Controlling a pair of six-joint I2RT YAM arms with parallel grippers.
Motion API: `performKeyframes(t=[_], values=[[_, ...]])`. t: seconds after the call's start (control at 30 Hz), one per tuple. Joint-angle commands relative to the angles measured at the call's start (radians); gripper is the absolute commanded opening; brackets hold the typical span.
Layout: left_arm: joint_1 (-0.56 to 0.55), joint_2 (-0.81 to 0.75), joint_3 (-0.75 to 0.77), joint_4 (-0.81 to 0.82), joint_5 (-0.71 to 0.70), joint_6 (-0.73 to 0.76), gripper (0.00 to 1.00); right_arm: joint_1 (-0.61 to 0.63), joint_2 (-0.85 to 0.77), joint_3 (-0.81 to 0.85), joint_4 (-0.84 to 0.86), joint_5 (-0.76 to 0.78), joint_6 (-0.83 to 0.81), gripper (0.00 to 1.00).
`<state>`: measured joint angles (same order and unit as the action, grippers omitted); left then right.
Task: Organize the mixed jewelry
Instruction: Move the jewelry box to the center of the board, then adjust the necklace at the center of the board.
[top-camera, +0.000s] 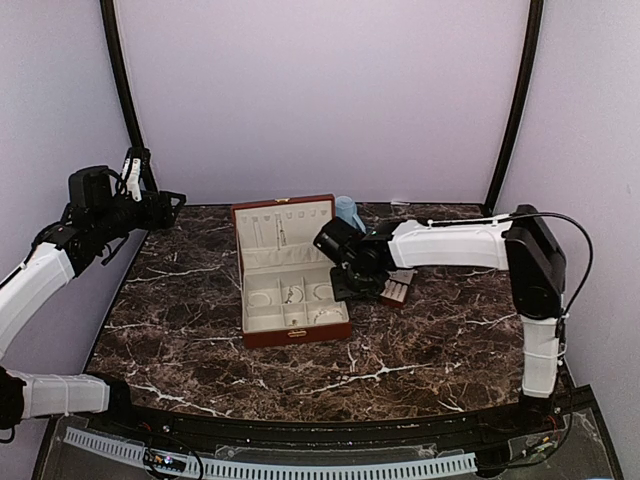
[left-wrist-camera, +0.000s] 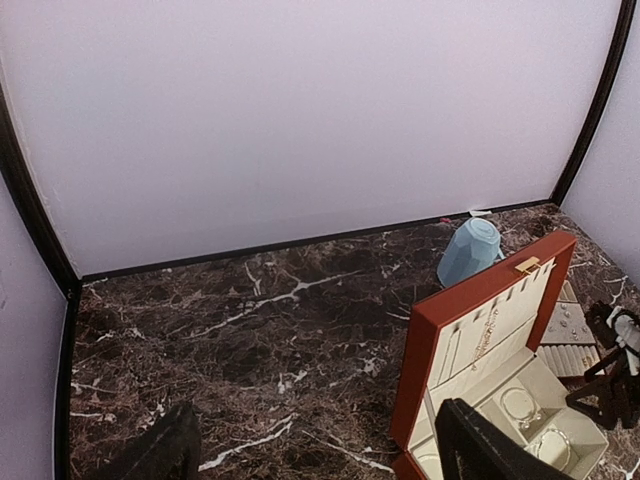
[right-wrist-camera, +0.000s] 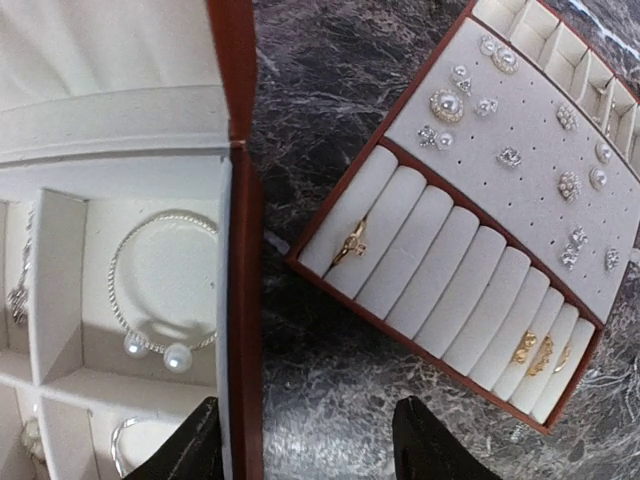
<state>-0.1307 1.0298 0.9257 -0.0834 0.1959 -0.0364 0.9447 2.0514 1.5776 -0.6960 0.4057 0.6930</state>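
The loose silver chain's middle (top-camera: 428, 301), which lies beside the near corner of the slotted tray, is the next spot for my right gripper to go to and close on.
The mixed jewelry lies in two places. A pearl-ended bracelet (right-wrist-camera: 160, 290) rests in a compartment of the reddish-brown box (right-wrist-camera: 238, 100). One gold ring (right-wrist-camera: 350, 240) sits in the first slot of the cream slotted tray (right-wrist-camera: 391, 326), more rings (right-wrist-camera: 540, 350) at its far end, and several studs (right-wrist-camera: 510, 150) on its pad. My right gripper (right-wrist-camera: 310, 452) is open and empty, low over the marble between the box wall and the tray. My left gripper (left-wrist-camera: 325, 462) stands wide open, raised at the table's far left, holding nothing.
The box (top-camera: 297, 335) stands open mid-table, lid upright with chains hanging on it. A light blue mug (top-camera: 347, 212) stands behind it near the back wall. The tray (top-camera: 400, 292) lies just right of the box, partly under my right arm. Dark marble surrounds them.
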Motion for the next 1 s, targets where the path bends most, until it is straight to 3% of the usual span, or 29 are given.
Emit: performKeyframes(t=[0.0,0.2,0.53,0.73,0.97], values=[[0.006,-0.024,-0.021,0.024,-0.018,0.022,0.84,-0.010,-0.185,-0.075,0.077,-0.048,-0.066,0.58],[0.006,-0.035,-0.031,0.034,-0.037,0.028,0.84,-0.113,-0.355,-0.246,0.073,-0.048,-0.053,0.54],[0.006,-0.029,-0.035,0.040,-0.047,0.030,0.84,-0.430,-0.484,-0.534,0.121,-0.137,-0.077,0.42],[0.006,-0.022,-0.035,0.040,-0.047,0.031,0.84,-0.532,-0.465,-0.573,0.140,-0.157,-0.159,0.38],[0.006,-0.014,-0.034,0.038,-0.047,0.030,0.84,-0.571,-0.398,-0.558,0.177,-0.233,-0.242,0.36]])
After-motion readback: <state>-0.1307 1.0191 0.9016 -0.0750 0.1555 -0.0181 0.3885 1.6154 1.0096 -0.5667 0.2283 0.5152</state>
